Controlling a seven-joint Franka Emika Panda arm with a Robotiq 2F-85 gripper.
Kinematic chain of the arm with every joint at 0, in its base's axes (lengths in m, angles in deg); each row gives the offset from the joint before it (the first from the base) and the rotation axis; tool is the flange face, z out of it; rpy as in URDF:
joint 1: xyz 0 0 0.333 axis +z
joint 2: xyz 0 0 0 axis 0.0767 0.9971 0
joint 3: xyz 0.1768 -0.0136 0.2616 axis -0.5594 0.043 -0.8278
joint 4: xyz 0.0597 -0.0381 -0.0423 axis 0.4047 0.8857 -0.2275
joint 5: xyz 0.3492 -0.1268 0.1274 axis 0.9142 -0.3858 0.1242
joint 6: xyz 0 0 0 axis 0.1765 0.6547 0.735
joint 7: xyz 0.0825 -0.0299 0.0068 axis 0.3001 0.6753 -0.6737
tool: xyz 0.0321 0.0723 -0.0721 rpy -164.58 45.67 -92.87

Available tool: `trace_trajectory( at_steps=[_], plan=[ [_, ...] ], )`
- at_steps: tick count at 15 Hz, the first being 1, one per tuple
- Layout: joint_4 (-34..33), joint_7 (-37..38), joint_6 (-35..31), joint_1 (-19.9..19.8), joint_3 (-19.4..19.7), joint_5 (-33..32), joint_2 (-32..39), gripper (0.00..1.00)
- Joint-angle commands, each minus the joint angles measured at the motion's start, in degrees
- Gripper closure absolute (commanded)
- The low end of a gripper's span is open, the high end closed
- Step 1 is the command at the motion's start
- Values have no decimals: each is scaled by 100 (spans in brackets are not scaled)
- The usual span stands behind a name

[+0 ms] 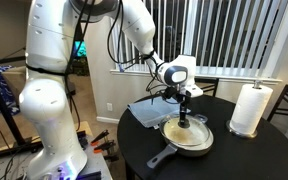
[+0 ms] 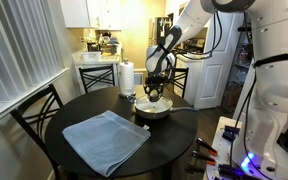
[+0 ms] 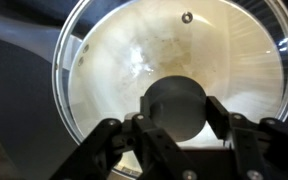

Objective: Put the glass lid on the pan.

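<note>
I need to let go of the glass lid centred over the pan's cream inside (image 1: 189,133) (image 3: 177,82), with the lid's metal rim resting on the pan.
The pan (image 1: 174,150) sits on the round dark table, its long dark handle pointing toward the table's edge; it also shows in an exterior view (image 2: 152,110). The glass lid (image 3: 114,60), with a metal rim and a dark centre knob (image 3: 176,100), lies level over the pan, whose cream inside shows through the glass. I cannot tell whether the rim rests on the pan. My gripper (image 3: 176,112) points straight down over the pan's centre, in both exterior views (image 1: 185,112) (image 2: 154,92), with its fingers shut on the lid's knob.
A blue-grey cloth (image 2: 104,140) lies flat on the table (image 2: 179,140) beside the pan. A white paper towel roll (image 1: 250,108) stands at the table's far side. Chairs (image 2: 39,105) stand around the table. Window blinds are behind.
</note>
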Motion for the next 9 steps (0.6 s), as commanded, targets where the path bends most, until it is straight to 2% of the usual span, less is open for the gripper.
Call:
trace_trajectory(
  at_steps=[1,9],
  plan=[
    [-238,127,18,21,63,31,40,68],
    [-460,95,34,-14,114,111,218,68]
  ],
)
